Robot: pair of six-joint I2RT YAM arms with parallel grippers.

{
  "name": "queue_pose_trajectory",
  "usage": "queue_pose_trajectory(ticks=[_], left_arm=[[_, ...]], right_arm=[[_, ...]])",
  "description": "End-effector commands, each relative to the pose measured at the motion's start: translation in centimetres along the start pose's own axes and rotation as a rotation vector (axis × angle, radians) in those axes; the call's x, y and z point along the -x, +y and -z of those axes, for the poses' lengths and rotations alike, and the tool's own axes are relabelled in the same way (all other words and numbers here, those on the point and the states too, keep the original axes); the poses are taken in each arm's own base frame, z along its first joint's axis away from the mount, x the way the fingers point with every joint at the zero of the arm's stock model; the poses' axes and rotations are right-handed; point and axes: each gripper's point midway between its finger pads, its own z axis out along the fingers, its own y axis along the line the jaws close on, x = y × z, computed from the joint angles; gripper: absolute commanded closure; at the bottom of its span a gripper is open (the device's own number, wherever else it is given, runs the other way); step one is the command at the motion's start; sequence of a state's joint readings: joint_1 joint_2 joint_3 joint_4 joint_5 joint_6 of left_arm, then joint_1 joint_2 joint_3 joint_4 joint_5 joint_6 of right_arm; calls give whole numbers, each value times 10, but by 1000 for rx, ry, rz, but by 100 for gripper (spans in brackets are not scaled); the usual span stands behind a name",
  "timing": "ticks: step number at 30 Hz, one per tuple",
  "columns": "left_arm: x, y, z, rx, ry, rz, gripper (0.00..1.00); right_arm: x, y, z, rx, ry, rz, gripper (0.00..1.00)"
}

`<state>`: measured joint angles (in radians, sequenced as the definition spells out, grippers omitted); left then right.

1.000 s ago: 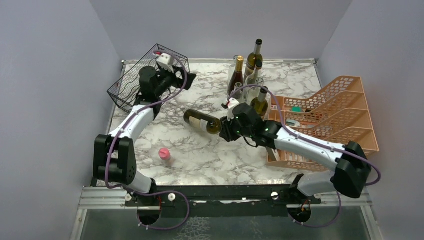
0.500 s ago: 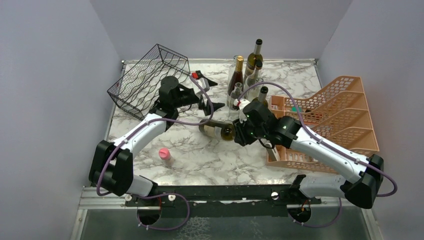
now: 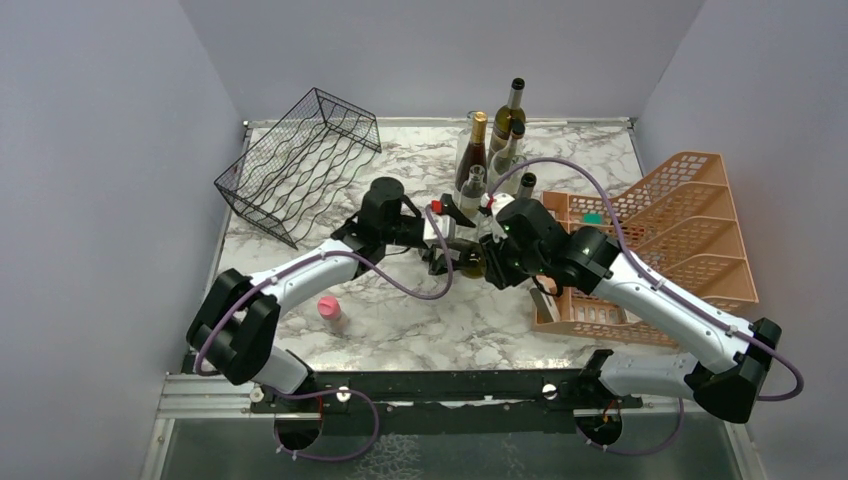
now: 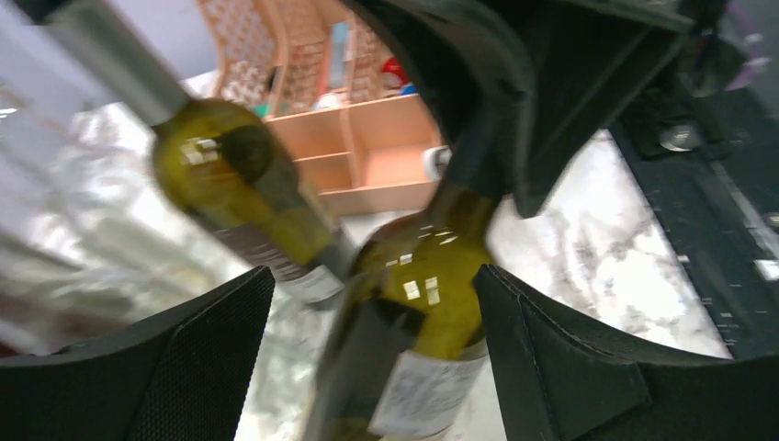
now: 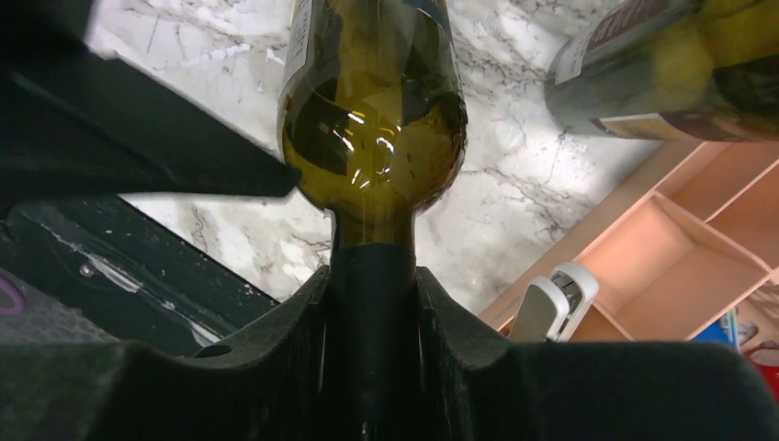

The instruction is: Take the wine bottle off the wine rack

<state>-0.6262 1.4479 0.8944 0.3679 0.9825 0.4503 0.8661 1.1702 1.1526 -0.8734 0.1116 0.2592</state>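
Note:
The wine bottle is tilted in my right gripper, so my left gripper should hold the bottle's body steady while my right gripper takes its neck (image 5: 373, 241) again to stand it upright.
The black wire wine rack (image 3: 298, 160) stands with nothing in it at the back left. The green wine bottle (image 3: 470, 262) is held in the air over mid-table, off the rack. My right gripper (image 3: 493, 268) is shut on its dark neck (image 5: 372, 303), with the body (image 5: 372, 119) stretching away over the marble. My left gripper (image 3: 440, 236) is open. Its two black fingers (image 4: 570, 367) stand on either side of the bottle's labelled body (image 4: 413, 312), without clear contact.
A cluster of upright bottles (image 3: 495, 140) stands just behind the grippers; one (image 4: 230, 184) is close beside the held bottle. The peach tiered organizer (image 3: 660, 240) is at the right. A small pink object (image 3: 327, 307) sits front left.
My left arm left the rack and swung right to the bottle, its open fingers now around the body. My right arm carried the bottle rightward and a little nearer.

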Motion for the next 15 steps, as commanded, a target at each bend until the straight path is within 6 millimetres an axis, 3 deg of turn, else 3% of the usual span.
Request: queue_pose_trajectory(ticks=[1, 6, 10, 13, 15], left_arm=[[-18, -22, -21, -97, 59, -24, 12], [-30, -29, -36, -95, 91, -22, 2], [-35, -26, -42, -71, 95, -12, 2], [-36, -25, -45, -70, 97, -5, 12], [-35, -24, -45, -68, 95, -7, 24]], right_arm=[[53, 5, 26, 23, -191, -11, 99], [59, 10, 27, 44, -195, -9, 99], [61, 15, 30, 68, -197, -8, 99], [61, 16, 31, 74, -186, -4, 99], [60, 14, 30, 61, -181, -4, 97]])
